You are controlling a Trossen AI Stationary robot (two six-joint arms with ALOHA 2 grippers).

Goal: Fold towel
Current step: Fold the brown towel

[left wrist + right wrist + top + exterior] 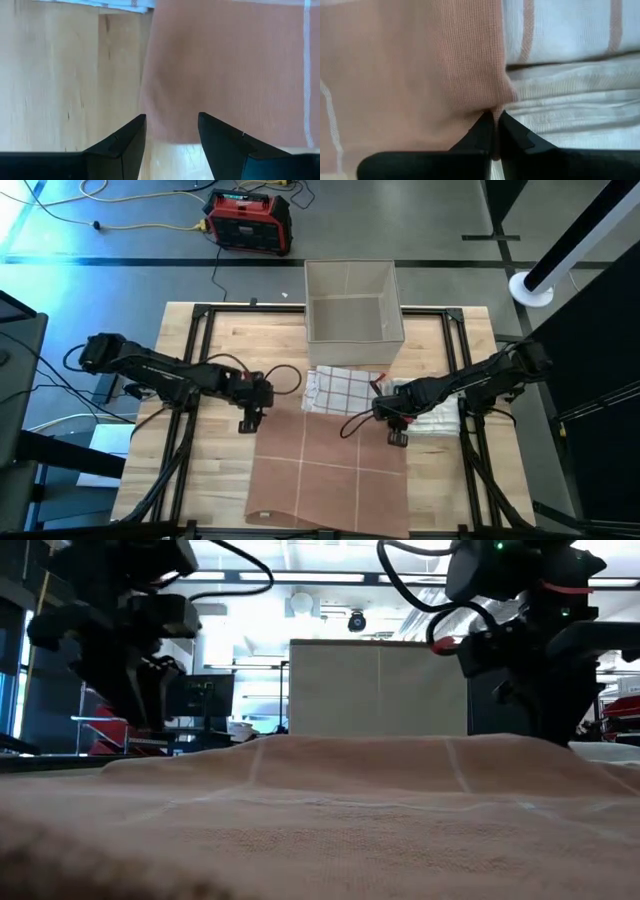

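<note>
My right gripper needs to let go of the salmon towel's far corner over the towel's near end (387, 502), just short of the table edge.
A salmon towel (330, 470) with thin white lines lies spread flat on the wooden table, its near edge curling over the table's near edge. My left gripper (248, 423) is open at the towel's far left corner (165, 120). That corner lies on the table in the gap between the fingers, and I see no touch. My right gripper (397, 438) is at the towel's right edge, near the far right corner, and is shut on the cloth. In the low view the towel (330, 810) fills the foreground. My right gripper (496, 116) pinches the salmon towel's right edge (495, 102) between its two fingertips, close to the far right corner. The cloth bunches into a small pucker at the tips. How many layers it holds, I cannot tell. The rest of the towel lies on the table.
A checked white towel (342, 390) lies just beyond the salmon one. A stack of folded white towels (437, 418) sits right beside my right gripper, also seen as striped folds (570, 75). An open beige box (352, 302) stands at the far edge. Bare wood (65, 75) lies left of the towel.
</note>
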